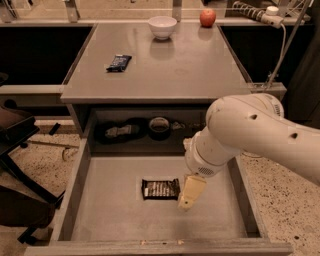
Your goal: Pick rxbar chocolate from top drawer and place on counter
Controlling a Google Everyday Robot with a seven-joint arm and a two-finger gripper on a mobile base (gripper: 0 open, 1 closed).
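My gripper is to head next for the middle of the rxbar chocolate (161, 190) in the open top drawer, and it should close there, between the bar's two ends.
The rxbar chocolate (160, 189), a dark wrapper with pale lettering, lies flat on the floor of the open top drawer (100, 210), near its middle. My gripper (189, 195) hangs inside the drawer from the large white arm, its pale finger just right of the bar's right end. It holds nothing that I can see. The counter (170, 65) is the grey tabletop above the drawer.
On the counter lie a dark blue wrapped bar (119, 62), a white bowl (162, 26) and a red apple (207, 18). Dark items sit in the recess behind the drawer (135, 130). A dark chair (20, 165) stands at the left. A white power strip (260, 12) is at the back right.
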